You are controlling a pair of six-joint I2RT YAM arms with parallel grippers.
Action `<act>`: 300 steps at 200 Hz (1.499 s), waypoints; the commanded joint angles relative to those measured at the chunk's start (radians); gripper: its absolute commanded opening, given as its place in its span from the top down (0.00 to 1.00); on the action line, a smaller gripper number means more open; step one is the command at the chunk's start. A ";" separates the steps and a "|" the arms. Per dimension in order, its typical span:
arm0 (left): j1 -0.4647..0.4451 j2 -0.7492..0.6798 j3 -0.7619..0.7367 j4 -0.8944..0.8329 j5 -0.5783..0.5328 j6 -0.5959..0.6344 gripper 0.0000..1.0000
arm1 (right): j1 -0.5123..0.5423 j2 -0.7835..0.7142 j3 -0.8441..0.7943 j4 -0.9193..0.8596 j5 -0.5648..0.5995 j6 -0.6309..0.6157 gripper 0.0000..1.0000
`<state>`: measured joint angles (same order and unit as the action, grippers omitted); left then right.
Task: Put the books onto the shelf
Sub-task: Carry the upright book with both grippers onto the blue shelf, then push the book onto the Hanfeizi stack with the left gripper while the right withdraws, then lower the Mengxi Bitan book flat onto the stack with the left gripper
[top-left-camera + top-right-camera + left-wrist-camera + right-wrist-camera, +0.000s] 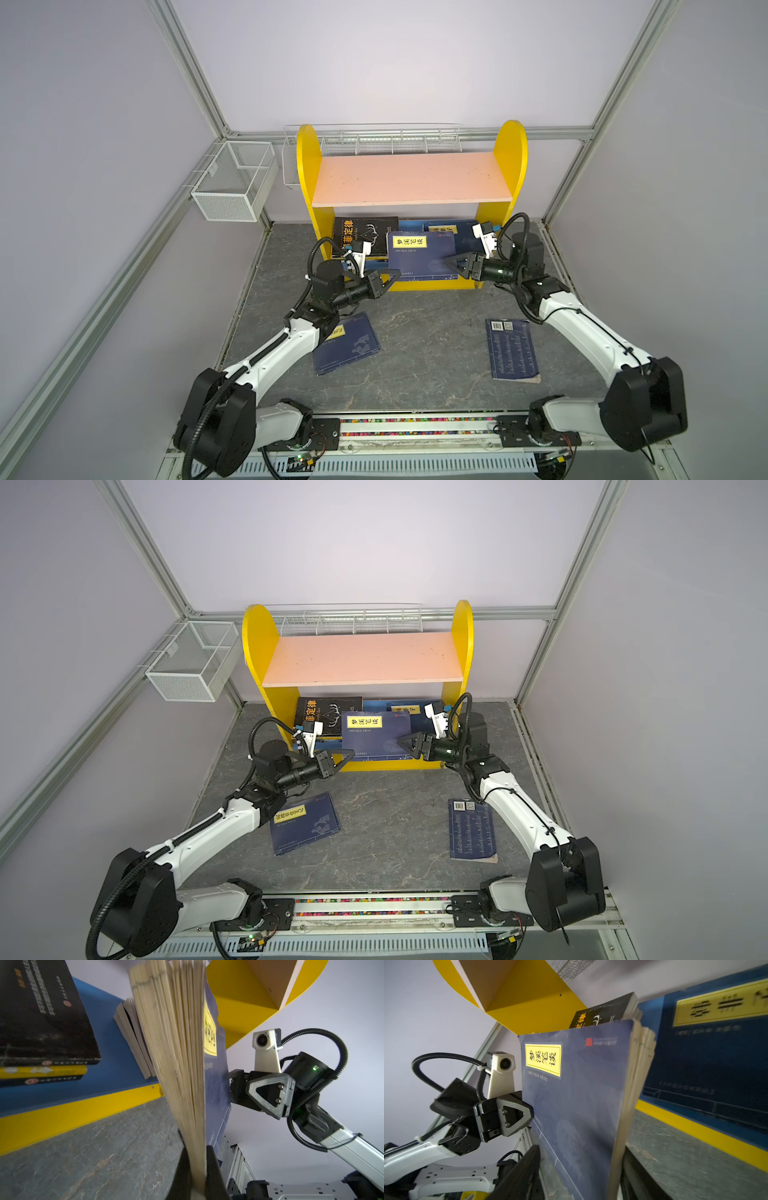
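Observation:
My left gripper will let go of the labelled navy book on top of the navy book (pixel 454 238) on the blue lower board.
A navy book with a yellow label (pixel 419 257) (pixel 374 733) hangs tilted in front of the yellow shelf (pixel 307 166), over its blue lower board (pixel 108 1047). My left gripper (pixel 397 273) (pixel 198 1151) is shut on the book's left page edge. My right gripper (pixel 449 262) (pixel 581 1149) is open astride the opposite edge, one finger (pixel 529 1167) standing off the cover. A black book (pixel 365 235) lies on the lower board over a yellow one (pixel 41 1071); another navy book (pixel 444 228) lies flat behind. Two navy books (pixel 347 343) (pixel 513 349) lie flat on the table.
The pink upper board (pixel 411 178) is bare. A white wire-mesh basket (pixel 235 180) hangs on the left frame and a long wire rack (pixel 374 141) runs behind the shelf. Aluminium posts stand at both back corners.

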<state>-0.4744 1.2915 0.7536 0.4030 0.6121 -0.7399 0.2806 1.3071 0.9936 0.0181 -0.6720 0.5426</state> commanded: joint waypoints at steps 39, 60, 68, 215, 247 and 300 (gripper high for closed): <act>-0.070 0.196 0.177 0.150 -0.101 0.000 1.00 | -0.018 -0.252 -0.027 -0.246 0.623 -0.071 0.36; -0.099 0.270 0.234 0.168 -0.137 -0.014 1.00 | -0.041 -0.328 -0.060 -0.285 0.740 -0.066 0.35; -0.106 0.295 0.256 0.168 -0.153 -0.023 1.00 | -0.050 -0.350 -0.071 -0.294 0.760 -0.068 0.34; -0.188 0.570 0.552 0.036 -0.224 -0.044 1.00 | -0.120 -0.385 -0.095 -0.383 0.772 -0.085 0.34; -0.196 0.607 0.579 0.033 -0.227 -0.066 1.00 | -0.128 -0.387 -0.099 -0.383 0.760 -0.088 0.34; -0.204 0.640 0.620 -0.030 -0.194 -0.053 1.00 | -0.136 -0.392 -0.102 -0.391 0.746 -0.093 0.34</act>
<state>-0.6613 1.9190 1.3334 0.3809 0.3996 -0.7933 0.1516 0.9325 0.9138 -0.3687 0.0822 0.4667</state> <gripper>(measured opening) 0.074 0.658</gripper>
